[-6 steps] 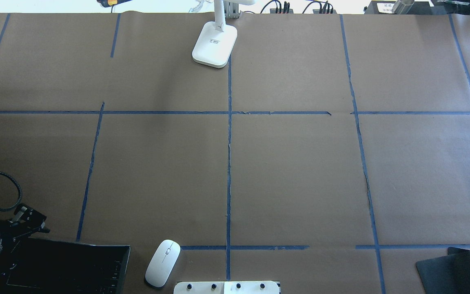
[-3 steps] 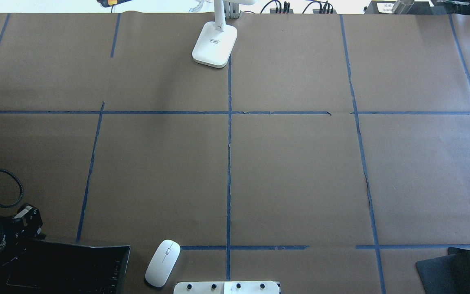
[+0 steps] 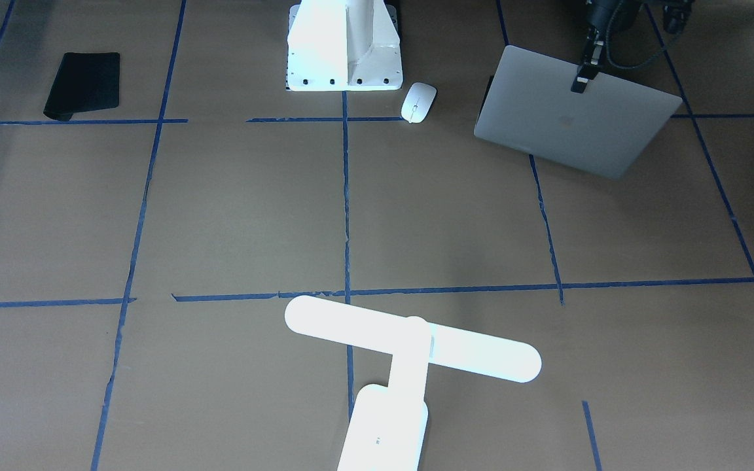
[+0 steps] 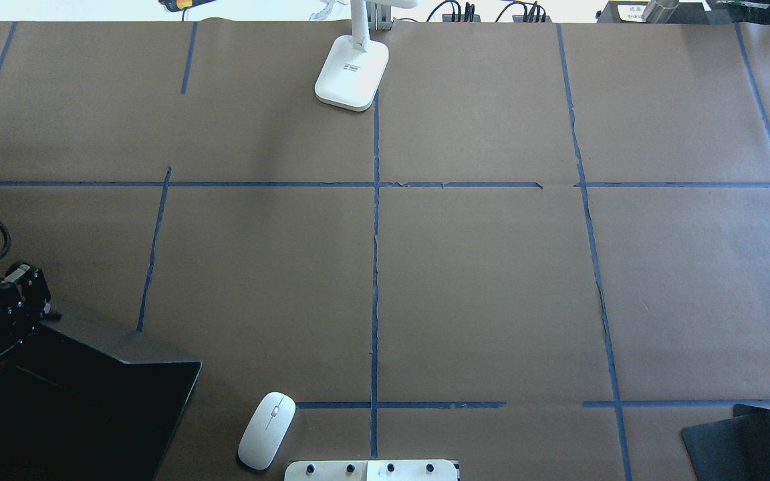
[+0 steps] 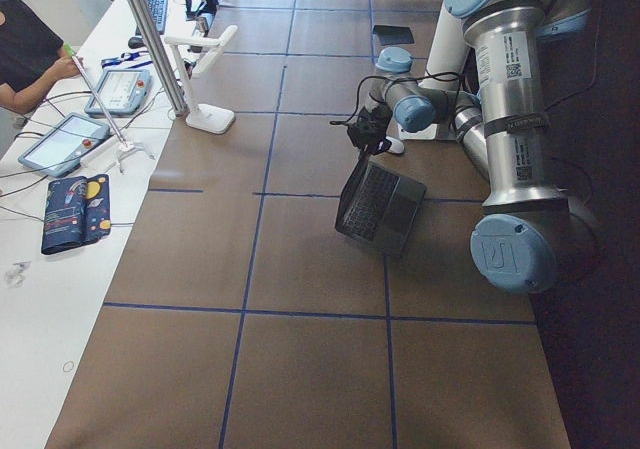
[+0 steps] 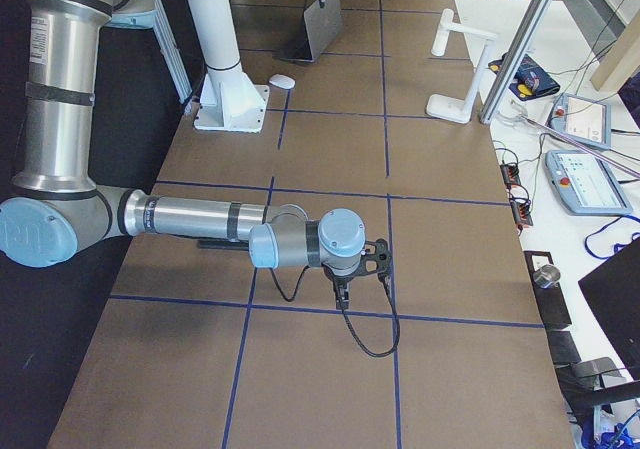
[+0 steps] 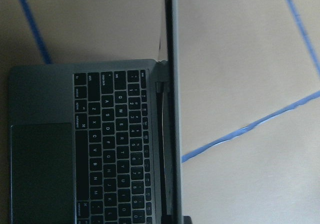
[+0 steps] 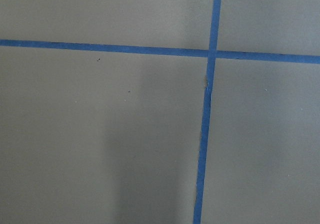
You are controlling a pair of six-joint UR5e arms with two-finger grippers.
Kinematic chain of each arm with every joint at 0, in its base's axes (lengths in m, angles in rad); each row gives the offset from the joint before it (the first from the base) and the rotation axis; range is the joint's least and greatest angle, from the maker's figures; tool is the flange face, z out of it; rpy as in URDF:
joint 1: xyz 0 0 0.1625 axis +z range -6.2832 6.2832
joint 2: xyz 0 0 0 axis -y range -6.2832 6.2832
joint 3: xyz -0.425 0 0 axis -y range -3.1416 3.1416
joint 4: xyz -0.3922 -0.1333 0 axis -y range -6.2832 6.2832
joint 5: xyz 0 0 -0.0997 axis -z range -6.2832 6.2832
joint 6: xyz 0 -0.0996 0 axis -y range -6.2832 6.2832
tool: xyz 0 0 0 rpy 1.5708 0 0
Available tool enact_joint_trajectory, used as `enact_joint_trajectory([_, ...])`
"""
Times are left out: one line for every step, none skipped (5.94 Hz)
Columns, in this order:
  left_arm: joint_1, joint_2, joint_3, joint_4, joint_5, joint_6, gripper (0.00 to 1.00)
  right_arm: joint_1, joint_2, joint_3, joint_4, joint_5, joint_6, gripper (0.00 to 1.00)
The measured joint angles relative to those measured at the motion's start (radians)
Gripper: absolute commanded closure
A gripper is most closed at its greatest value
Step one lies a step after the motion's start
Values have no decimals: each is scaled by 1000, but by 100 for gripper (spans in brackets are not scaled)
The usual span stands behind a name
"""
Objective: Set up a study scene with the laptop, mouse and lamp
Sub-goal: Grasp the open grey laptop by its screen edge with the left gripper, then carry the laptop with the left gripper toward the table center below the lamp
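Next, my left gripper lets go of the grey laptop across the blue tape [image 3: 364, 254] between the white pedestal and lamp, close to the lamp.
The grey laptop [image 3: 573, 124] hangs open from my left gripper above the table's near left corner, its lid about upright. My left gripper [image 3: 580, 82] is shut on the lid's top edge, and it also shows in the overhead view [image 4: 34, 304]. In the left wrist view the keyboard [image 7: 115, 144] lies beside the lid, seen edge-on. The white mouse [image 4: 266, 429] lies right of the laptop [image 4: 117, 341], near the pedestal. At the far edge stands the white lamp [image 3: 410, 340], on its base [image 4: 351, 72]. My right gripper [image 6: 360, 269] hangs low over bare table; I cannot tell whether it is open or shut.
A black mouse pad [image 4: 732, 441] lies at the near right corner. The white bolted pedestal [image 3: 344, 46] stands at the robot's side. A person [image 5: 25, 49] sits at a side bench with control tablets [image 5: 65, 144]. Blue tape lines grid the brown table.
My left gripper moved away from the robot with the laptop's lid edge. The whole laptop was lifted and tilted, so the lid's grey back now shows overhead. Mouse and lamp stayed put.
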Motion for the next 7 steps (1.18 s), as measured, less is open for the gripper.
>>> enact_joint_trajectory([-62,-116,71,38,-2,36,100,0,0,1,0,0,0,0])
enact_joint_trajectory([-111,-251,161,86,-4,66,100,0,0,1,1,1,0,0])
enact_joint_trajectory([-146,-387,273,115,-5,77,100,0,0,1,1,2,0,0])
enact_joint_trajectory([-164,-519,385,132,-7,75,100,-1,0,0,0,4,0,0])
enact_joint_trajectory([-167,-634,464,159,-9,66,100,-1,0,-2,0,5,0,0])
enact_joint_trajectory([-162,-735,529,193,-11,30,100,-2,0,-4,0,6,0,0])
enact_joint_trajectory([-147,-820,591,216,-11,-31,100,-2,0,-5,0,8,0,0])
